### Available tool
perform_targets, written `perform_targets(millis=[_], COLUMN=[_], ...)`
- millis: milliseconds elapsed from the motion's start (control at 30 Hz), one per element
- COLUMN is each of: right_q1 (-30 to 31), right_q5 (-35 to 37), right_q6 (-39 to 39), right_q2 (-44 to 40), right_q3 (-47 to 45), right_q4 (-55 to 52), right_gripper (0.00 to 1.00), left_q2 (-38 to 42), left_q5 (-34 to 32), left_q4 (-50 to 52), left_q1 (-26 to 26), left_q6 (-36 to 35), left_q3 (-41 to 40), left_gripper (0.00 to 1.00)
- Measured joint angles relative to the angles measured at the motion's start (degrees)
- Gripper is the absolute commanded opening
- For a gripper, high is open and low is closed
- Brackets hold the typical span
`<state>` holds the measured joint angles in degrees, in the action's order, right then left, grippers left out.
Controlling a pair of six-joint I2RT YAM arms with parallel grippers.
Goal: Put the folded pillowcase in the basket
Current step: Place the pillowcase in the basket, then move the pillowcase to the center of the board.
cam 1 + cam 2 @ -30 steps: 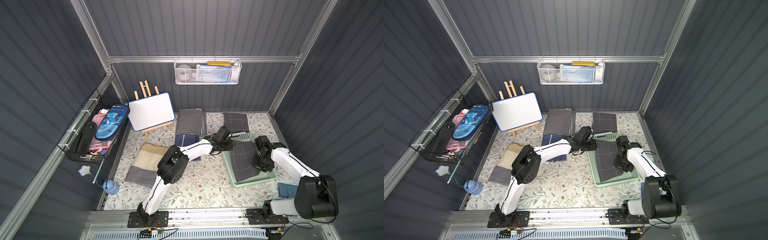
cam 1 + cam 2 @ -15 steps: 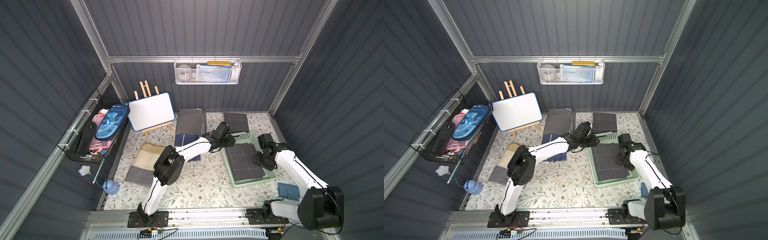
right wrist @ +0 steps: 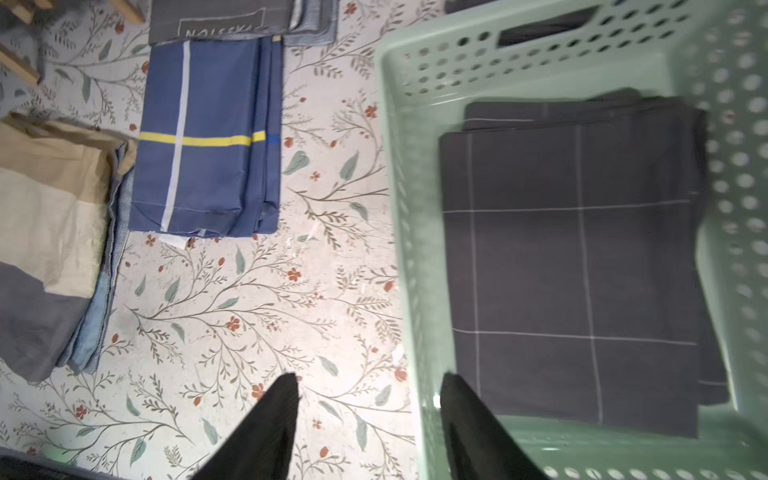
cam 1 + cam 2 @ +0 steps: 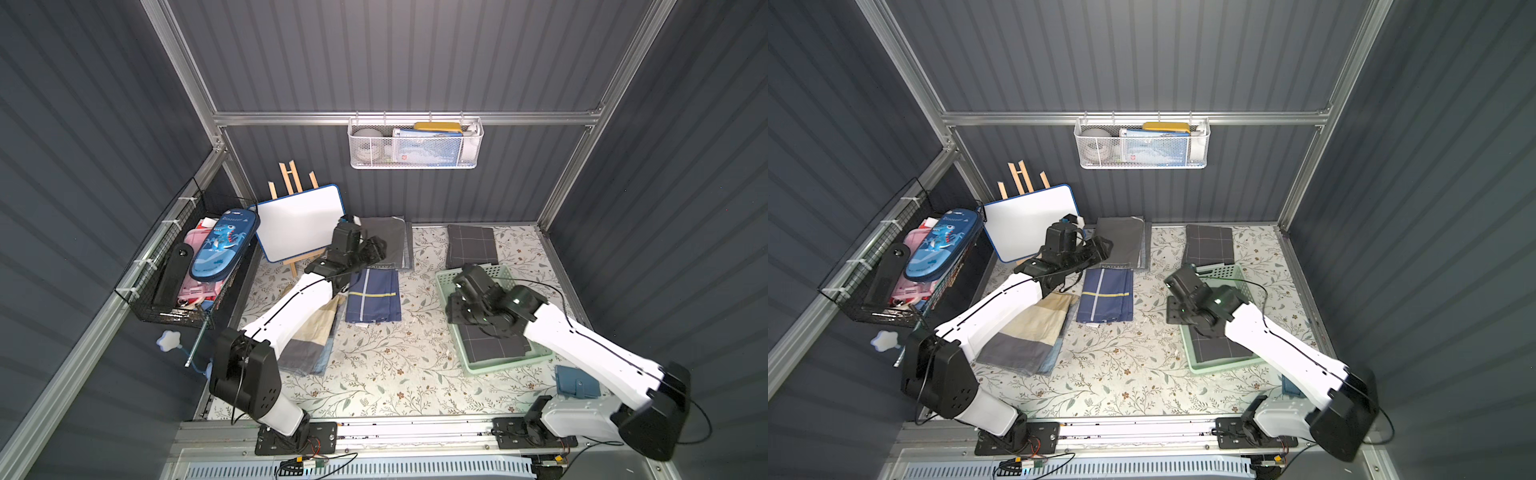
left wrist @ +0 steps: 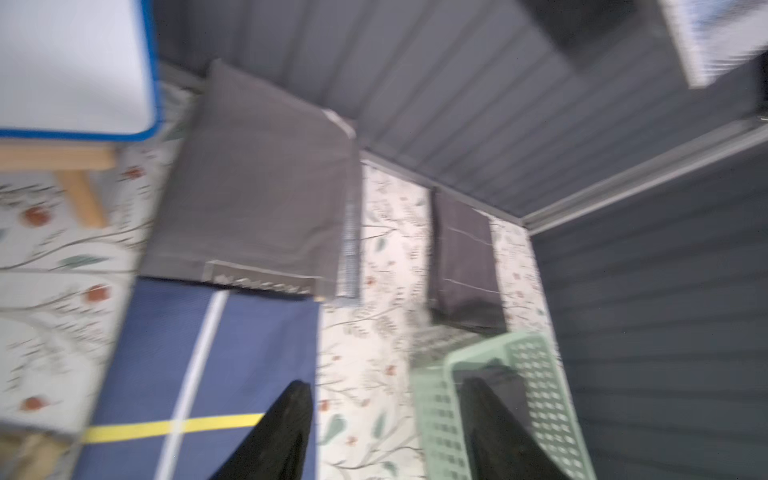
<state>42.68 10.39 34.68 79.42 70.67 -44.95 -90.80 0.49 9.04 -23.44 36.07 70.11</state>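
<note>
The blue cloth goes into the basket. So next, my left gripper should grab it by the far corner (image 4: pixel 357 276) (image 5: pixel 145 294) on the whiteboard's side.
The folded pillowcase (image 4: pixel 494 347) (image 4: pixel 1219 347) (image 3: pixel 573 266), dark grey with thin white grid lines, lies flat inside the pale mint-green perforated basket (image 4: pixel 494 366) (image 4: pixel 1221 366) (image 3: pixel 390 166) at the right of the table. My right gripper (image 4: pixel 455 313) (image 4: pixel 1175 311) (image 3: pixel 370 376) hovers open above the basket's left rim, one finger over the tablecloth, one over the basket, nothing between them. My left gripper (image 4: pixel 374 248) (image 4: pixel 1100 245) (image 5: pixel 386 384) is open and empty above the blue cloth, well left of the basket (image 5: pixel 436 399). The left wrist view is blurred.
A second dark checked cloth (image 4: pixel 471 247) lies behind the basket. A grey cloth (image 4: pixel 386 241), a blue cloth (image 4: pixel 374 295) and a beige-grey cloth (image 4: pixel 311 336) lie mid-left. A whiteboard easel (image 4: pixel 297 222), black wire basket (image 4: pixel 183 270), white mesh basket (image 4: pixel 415 143) and small blue case (image 4: pixel 575 382) ring the table.
Both grippers opened and let go of the pillowcase, which went from tilted over the basket to flat inside it. The left arm drew back leftward; the right rose off the cloth.
</note>
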Motion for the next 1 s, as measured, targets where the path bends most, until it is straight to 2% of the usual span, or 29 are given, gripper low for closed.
perform_targets(millis=[133,333,500,633,733,833,900,1000], right_q1=[1.33,1.38,1.38,1.38,1.40,1.86,2.23,2.56], right_q5=[-2.82,-6.56,-7.82,-8.41,-8.83,-8.28,-7.23,-7.19], right_q6=[-1.16,-2.10,-2.38,-2.14,-1.46,-0.52,0.24,1.29], right_q2=[13.88,32.02,42.88,49.90,53.51,53.68,52.35,49.40], right_q3=[10.12,21.42,28.85,35.06,37.57,37.77,35.17,30.05], right_q4=[3.15,4.66,4.52,3.17,1.99,0.70,0.98,1.66], right_gripper=[0.67,0.68,0.70,0.70,0.70,0.70,0.70,0.62], left_q2=[-0.44,-0.17,2.73,5.77,8.09,9.99,10.80,11.43], left_q5=[2.43,4.42,4.90,4.94,5.31,5.81,6.40,7.37], left_q4=[0.74,-0.39,-0.85,-0.83,-0.81,-0.83,-0.87,-1.14], left_q1=[2.99,6.86,10.08,10.71,10.69,10.69,10.69,10.69], left_q6=[-1.22,-2.82,-3.69,-4.31,-4.68,-4.79,-4.81,-4.81], left_q3=[-7.15,-8.76,-11.87,-12.39,-12.41,-12.41,-12.41,-12.41], left_gripper=[0.61,0.62,0.62,0.62,0.62,0.62,0.62,0.62])
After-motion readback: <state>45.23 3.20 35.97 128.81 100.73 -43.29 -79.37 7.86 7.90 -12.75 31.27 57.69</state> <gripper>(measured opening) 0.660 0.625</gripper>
